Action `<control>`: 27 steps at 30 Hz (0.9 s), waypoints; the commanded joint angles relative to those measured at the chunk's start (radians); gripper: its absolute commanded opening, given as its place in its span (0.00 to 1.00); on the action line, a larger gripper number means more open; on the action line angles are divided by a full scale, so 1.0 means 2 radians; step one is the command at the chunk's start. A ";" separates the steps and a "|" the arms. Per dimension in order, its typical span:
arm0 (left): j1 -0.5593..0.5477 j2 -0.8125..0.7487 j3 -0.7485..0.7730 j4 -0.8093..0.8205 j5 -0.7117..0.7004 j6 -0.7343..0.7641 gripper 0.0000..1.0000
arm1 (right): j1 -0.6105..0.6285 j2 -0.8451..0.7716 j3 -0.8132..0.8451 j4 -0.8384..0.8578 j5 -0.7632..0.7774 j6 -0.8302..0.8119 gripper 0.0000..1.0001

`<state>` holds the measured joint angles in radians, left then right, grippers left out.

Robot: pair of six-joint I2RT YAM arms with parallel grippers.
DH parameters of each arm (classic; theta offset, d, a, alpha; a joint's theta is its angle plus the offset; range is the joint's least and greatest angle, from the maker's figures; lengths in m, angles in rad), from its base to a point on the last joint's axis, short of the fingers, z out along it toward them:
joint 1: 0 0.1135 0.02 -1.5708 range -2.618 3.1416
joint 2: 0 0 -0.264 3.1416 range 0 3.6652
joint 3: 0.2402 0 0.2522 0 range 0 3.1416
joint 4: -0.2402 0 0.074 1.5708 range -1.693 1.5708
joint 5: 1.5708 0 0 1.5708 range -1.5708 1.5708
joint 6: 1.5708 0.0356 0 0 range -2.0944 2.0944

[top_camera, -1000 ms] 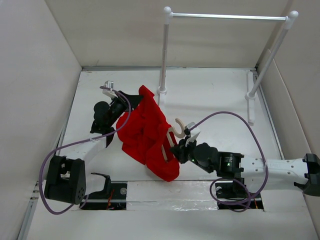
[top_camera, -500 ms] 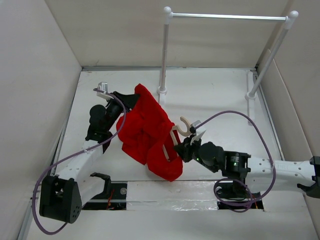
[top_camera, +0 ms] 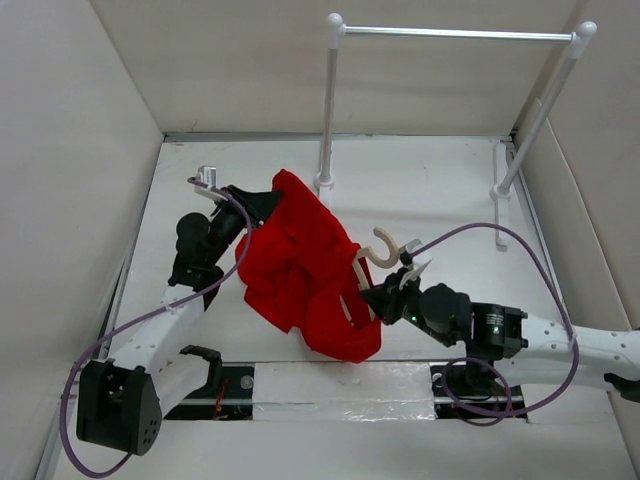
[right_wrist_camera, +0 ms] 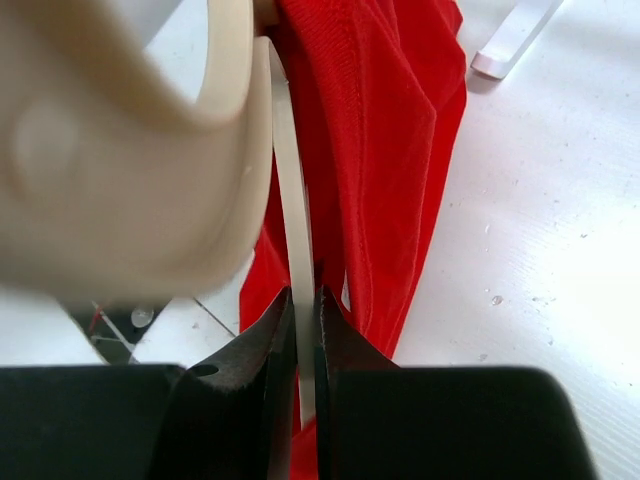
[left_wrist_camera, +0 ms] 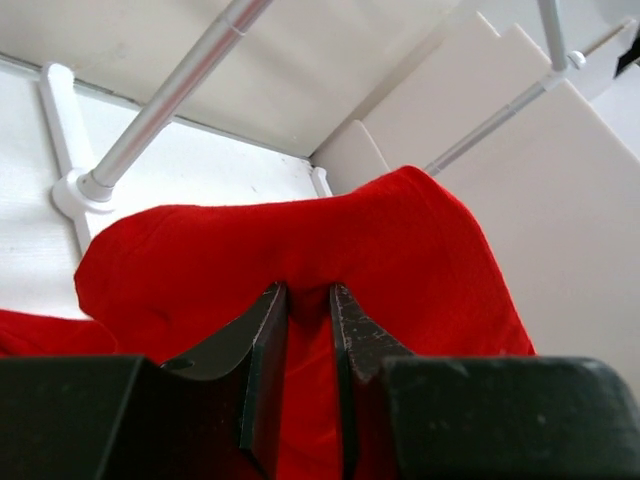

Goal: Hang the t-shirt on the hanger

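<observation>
My left gripper needs to open, grab the t-shirt's top edge (top_camera: 286, 177) and pull it tight away from the hanger, because the red t-shirt is bunched along the hanger.
The red t-shirt (top_camera: 300, 262) hangs bunched between my two grippers, lifted off the table. My left gripper (top_camera: 258, 205) is shut on its upper left edge; in the left wrist view a fold of the t-shirt (left_wrist_camera: 310, 250) is pinched between the jaws of the left gripper (left_wrist_camera: 308, 300). My right gripper (top_camera: 372, 295) is shut on the cream hanger (top_camera: 378, 256), whose hook sticks up at the shirt's right side. In the right wrist view the right gripper (right_wrist_camera: 304, 300) grips a thin bar of the hanger (right_wrist_camera: 292, 215), with the t-shirt (right_wrist_camera: 385, 130) draped beside it. The hanger's shoulders are mostly hidden in the cloth.
A tall white rack (top_camera: 330, 100) with a metal rail (top_camera: 455, 34) stands at the back of the table, its feet at the centre and right. Grey walls close in the left, right and back. Purple cables loop from both arms.
My right gripper has moved right and slightly up with the hanger, its hook now higher and further right. My left gripper has drawn the shirt's edge up and left.
</observation>
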<state>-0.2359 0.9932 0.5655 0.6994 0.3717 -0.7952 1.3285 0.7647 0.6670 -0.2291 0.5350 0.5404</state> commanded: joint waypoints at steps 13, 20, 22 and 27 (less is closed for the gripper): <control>0.017 -0.018 -0.047 0.055 -0.047 0.041 0.39 | -0.012 -0.006 0.086 -0.026 0.048 -0.046 0.00; 0.017 0.002 -0.067 0.079 -0.020 0.052 0.54 | -0.041 -0.029 0.087 -0.020 0.017 -0.058 0.00; 0.017 0.016 -0.076 0.108 0.009 0.054 0.54 | -0.048 -0.030 0.090 -0.018 0.004 -0.060 0.00; 0.004 0.073 -0.073 0.146 0.046 0.053 0.61 | -0.067 -0.029 0.098 -0.006 -0.044 -0.067 0.00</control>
<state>-0.2104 1.1110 0.4183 0.8692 0.3901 -0.7082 1.2140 0.7238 0.7971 -0.3218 0.5121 0.4377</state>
